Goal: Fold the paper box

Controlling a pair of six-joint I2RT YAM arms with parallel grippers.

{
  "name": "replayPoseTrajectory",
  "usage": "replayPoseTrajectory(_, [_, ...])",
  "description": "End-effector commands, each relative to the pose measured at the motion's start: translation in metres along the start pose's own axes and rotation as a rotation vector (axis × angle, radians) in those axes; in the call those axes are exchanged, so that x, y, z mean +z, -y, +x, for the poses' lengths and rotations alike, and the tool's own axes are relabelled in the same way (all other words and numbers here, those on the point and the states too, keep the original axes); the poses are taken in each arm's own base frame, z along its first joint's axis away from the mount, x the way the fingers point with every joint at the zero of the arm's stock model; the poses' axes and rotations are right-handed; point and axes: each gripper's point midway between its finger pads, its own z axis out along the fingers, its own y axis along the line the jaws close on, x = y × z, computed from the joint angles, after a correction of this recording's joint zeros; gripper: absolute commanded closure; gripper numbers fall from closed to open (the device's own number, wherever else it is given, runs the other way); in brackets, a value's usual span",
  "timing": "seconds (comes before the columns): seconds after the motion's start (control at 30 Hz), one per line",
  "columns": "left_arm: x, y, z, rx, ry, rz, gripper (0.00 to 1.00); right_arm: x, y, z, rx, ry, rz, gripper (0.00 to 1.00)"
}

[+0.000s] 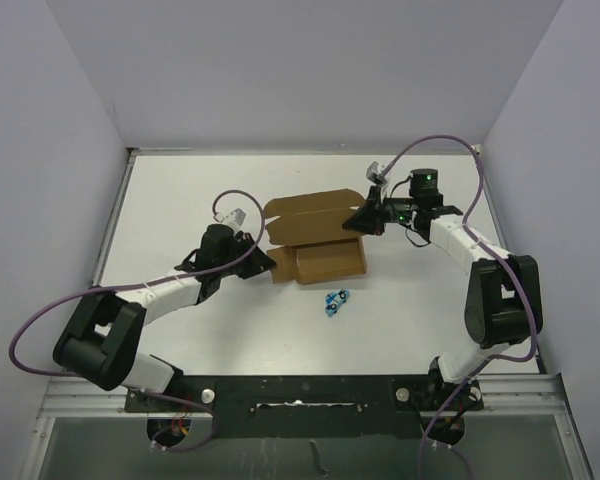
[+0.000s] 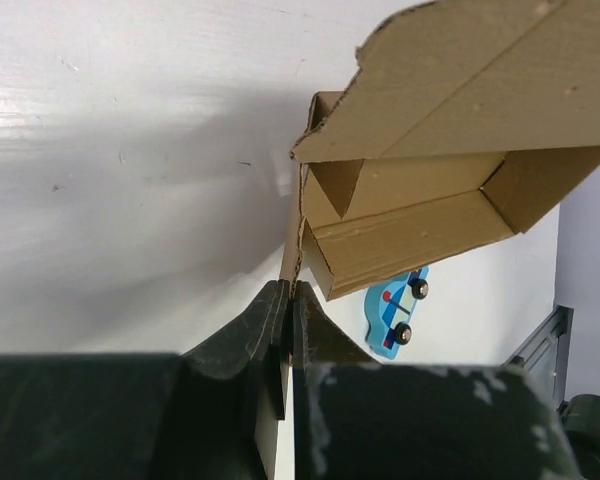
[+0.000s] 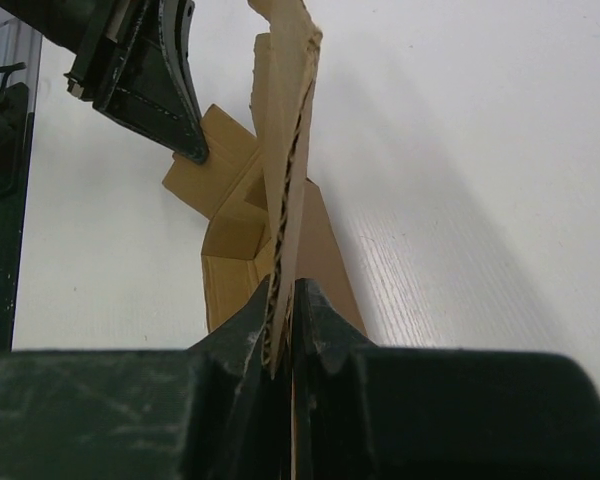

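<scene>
The end flap sticks out from the box and my left gripper is on the flap's edge, so next I open it, push the flap in and pinch the box's end (image 1: pixel 297 269).
The paper box (image 1: pixel 315 238) is brown cardboard, half formed, in the middle of the white table, with a wide panel at the back and a shallow tray part at the front. My left gripper (image 1: pixel 263 262) is shut on the thin flap at the box's left end, seen edge-on between the fingers (image 2: pixel 289 292). Its open inside (image 2: pixel 410 215) shows just beyond. At the box's right end my right gripper (image 1: pixel 358 222) pinches an upright corrugated flap (image 3: pixel 288 200), its jaws closed on the flap's edge (image 3: pixel 284 300). The left gripper's fingers (image 3: pixel 170 90) appear in the right wrist view.
A small blue toy car (image 1: pixel 334 300) lies on the table just in front of the box, also seen in the left wrist view as the blue toy car (image 2: pixel 394 310). White walls enclose the table on three sides. The arm bases sit on the black rail (image 1: pixel 300 390) at the near edge.
</scene>
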Motion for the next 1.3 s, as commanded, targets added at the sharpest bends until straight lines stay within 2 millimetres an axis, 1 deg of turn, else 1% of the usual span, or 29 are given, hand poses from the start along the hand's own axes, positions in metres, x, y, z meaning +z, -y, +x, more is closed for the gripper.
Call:
replayPoseTrajectory(0.0, [-0.011, 0.026, -0.016, 0.045, 0.081, 0.088, 1.00, 0.009, 0.006, 0.008, 0.007, -0.023, 0.034, 1.00])
replayPoseTrajectory(0.13, [-0.007, 0.040, -0.015, 0.073, 0.061, 0.132, 1.00, 0.014, 0.005, 0.010, 0.022, -0.012, 0.029, 1.00])
replayPoseTrajectory(0.23, [-0.003, 0.045, -0.013, 0.089, 0.047, 0.145, 1.00, 0.014, 0.007, 0.013, 0.033, -0.014, 0.042, 1.00])
replayPoseTrajectory(0.47, [-0.001, 0.047, -0.010, 0.110, 0.035, 0.149, 1.00, 0.014, 0.012, 0.022, 0.052, -0.025, 0.051, 1.00])
replayPoseTrajectory(0.6, [0.003, 0.048, -0.011, 0.120, 0.024, 0.156, 1.00, 0.014, 0.012, 0.022, 0.052, -0.024, 0.048, 1.00])
replayPoseTrajectory(0.73, [0.006, 0.043, -0.009, 0.110, 0.006, 0.158, 0.94, 0.014, 0.012, 0.023, 0.053, -0.026, 0.049, 1.00])
replayPoseTrajectory(0.8, [0.007, 0.040, -0.008, 0.094, 0.001, 0.166, 0.93, 0.013, 0.012, 0.022, 0.051, -0.024, 0.049, 1.00])
replayPoseTrajectory(1.0, [0.005, 0.038, -0.009, 0.060, 0.000, 0.210, 0.83, 0.013, 0.013, 0.023, 0.054, -0.025, 0.047, 1.00])
replayPoseTrajectory(1.13, [0.003, 0.039, -0.010, 0.028, -0.003, 0.256, 0.74, 0.013, 0.013, 0.023, 0.055, -0.026, 0.048, 1.00])
replayPoseTrajectory(1.27, [0.001, 0.039, -0.008, 0.013, -0.013, 0.268, 0.62, 0.012, 0.015, 0.024, 0.060, -0.027, 0.051, 1.00])
